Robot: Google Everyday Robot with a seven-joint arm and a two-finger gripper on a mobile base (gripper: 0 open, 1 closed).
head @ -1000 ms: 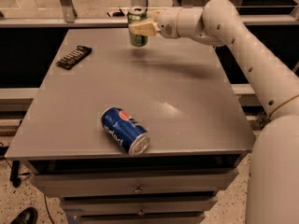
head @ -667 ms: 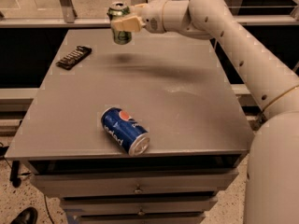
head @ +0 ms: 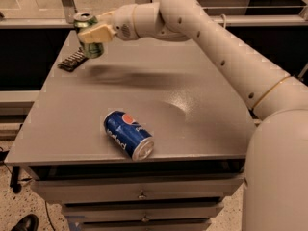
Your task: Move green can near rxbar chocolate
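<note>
My gripper is going to set the green can down. It will let go of it on the grey table (head: 88, 68) next to the rxbar chocolate, toward the Pepsi can.
The green can (head: 90, 48) hangs upright above the table's far left part, its silver top showing. My gripper (head: 91, 32) is shut on the green can, with pale fingers (head: 96, 33) across its upper half. Just left of and below the can, the rxbar chocolate (head: 72, 60) lies flat on the table as a dark bar with pale print. The can's shadow falls on the tabletop to the right of the bar.
A blue Pepsi can (head: 128, 134) lies on its side near the front of the grey table (head: 202, 129). My white arm reaches in from the right over the table's back half. Drawers sit under the front edge. A black shoe (head: 21, 223) shows at bottom left.
My gripper has carried the green can leftward across the back of the table, from mid-table to just beside the rxbar chocolate. The Pepsi can has not moved.
</note>
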